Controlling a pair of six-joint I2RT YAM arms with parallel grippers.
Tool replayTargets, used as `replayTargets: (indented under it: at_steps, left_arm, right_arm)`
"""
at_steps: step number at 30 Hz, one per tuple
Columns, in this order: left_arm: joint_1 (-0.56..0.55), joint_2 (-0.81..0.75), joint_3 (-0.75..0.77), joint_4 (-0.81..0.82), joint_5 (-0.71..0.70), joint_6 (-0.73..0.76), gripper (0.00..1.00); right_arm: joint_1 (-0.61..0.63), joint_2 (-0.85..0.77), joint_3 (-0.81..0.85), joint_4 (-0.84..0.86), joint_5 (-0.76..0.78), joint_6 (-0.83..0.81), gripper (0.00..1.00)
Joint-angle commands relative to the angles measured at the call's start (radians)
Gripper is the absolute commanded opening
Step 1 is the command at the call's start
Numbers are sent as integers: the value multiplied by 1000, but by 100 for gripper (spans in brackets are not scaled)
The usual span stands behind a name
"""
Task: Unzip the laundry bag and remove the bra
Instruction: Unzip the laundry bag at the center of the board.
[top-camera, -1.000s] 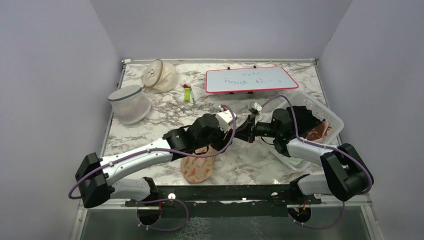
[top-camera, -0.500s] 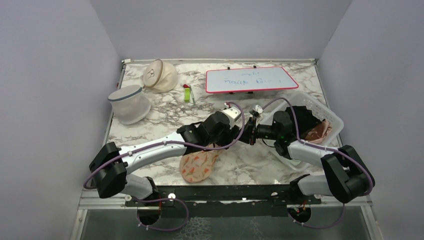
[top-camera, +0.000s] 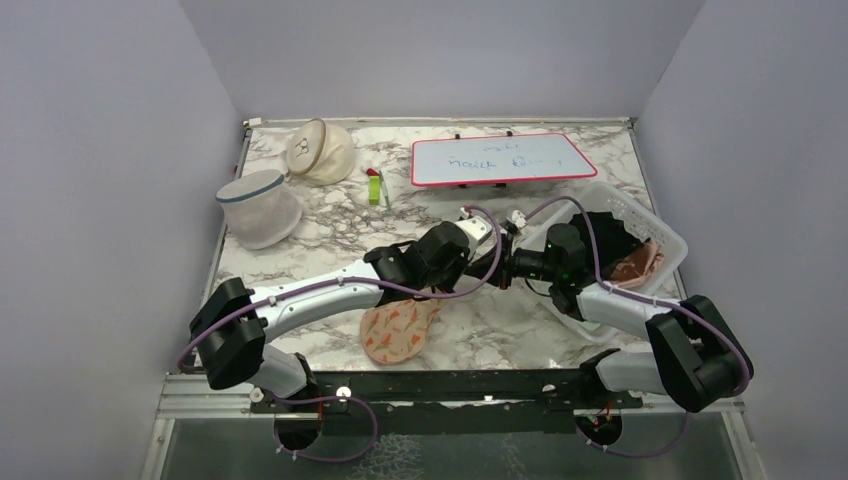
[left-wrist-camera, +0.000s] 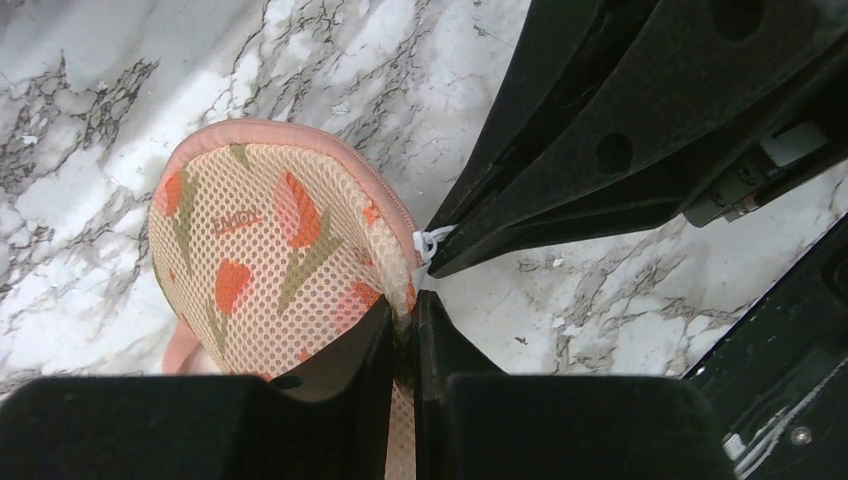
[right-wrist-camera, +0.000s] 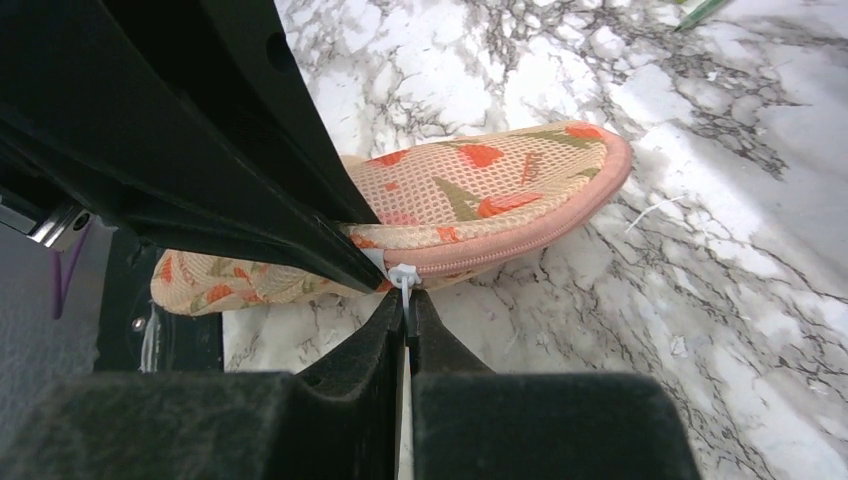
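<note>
The laundry bag is close to the front edge of the table, so next I should swing it inward by the zipper pull (right-wrist-camera: 405, 276) with my right gripper, once my left gripper lets go of its edge.
The laundry bag (top-camera: 398, 331) is peach-pink mesh printed with red flowers; it also shows in the left wrist view (left-wrist-camera: 270, 250) and the right wrist view (right-wrist-camera: 480, 205). My left gripper (left-wrist-camera: 405, 320) is shut on the bag's zipper edge and holds it lifted off the marble. My right gripper (right-wrist-camera: 405, 310) is shut on the white zipper pull (right-wrist-camera: 403, 277), right beside the left fingers. In the top view the two grippers meet at the table's middle, left (top-camera: 478, 262) and right (top-camera: 500, 268). The zipper looks closed. The bra is hidden.
A white mesh cylinder bag (top-camera: 258, 208) and a cream dome bag (top-camera: 318, 150) stand at the back left. A green and red pen (top-camera: 375, 186), a red-framed whiteboard (top-camera: 500, 158) and a clear bin (top-camera: 655, 235) holding dark and brownish-pink cloth lie behind and right.
My left arm has moved right with the bag's end, closing up against my right gripper. The bag's near end has stayed almost in place.
</note>
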Motion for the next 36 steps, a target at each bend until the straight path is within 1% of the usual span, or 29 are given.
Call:
replayTargets:
  at_steps: [1, 4, 7, 14, 17, 20, 22, 25, 27, 28, 31, 36]
  left_arm:
    - [3, -17, 12, -43, -29, 100, 0]
    - [3, -47, -12, -43, 26, 167, 0]
    - [3, -67, -33, -44, 115, 235, 0]
    - [-1, -70, -50, -46, 230, 317, 0]
    - [-6, -73, -52, -28, 252, 347, 0]
    - [-14, -74, -55, -14, 282, 407, 0]
    - [-17, -85, -76, -2, 318, 469, 0]
    - [-19, -103, -107, 23, 326, 505, 2]
    - [-20, -100, -109, 22, 317, 491, 4]
    - [-19, -96, -104, 14, 303, 466, 8]
    - [-19, -88, -108, 13, 275, 379, 31]
    - [-20, -134, -188, 129, 208, 190, 55]
  right_arm:
    - [6, -56, -15, -42, 144, -29, 1]
    - [6, -76, -27, -51, 239, -15, 1]
    - [6, -80, -34, -42, 275, -8, 1]
    - [6, -27, -29, -9, 261, 5, 1]
    - [6, 3, -23, 10, 254, 13, 1]
    - [6, 56, -6, 34, 192, 5, 1]
    - [6, 82, 6, 39, 186, 12, 1]
    - [5, 82, 2, 57, 187, 18, 1]
    - [6, 60, -19, 90, 191, 28, 1]
    - [6, 47, -30, 102, 199, 32, 1]
    - [6, -10, -64, 126, 223, 37, 1]
    - [6, -110, -114, 129, 274, 44, 1]
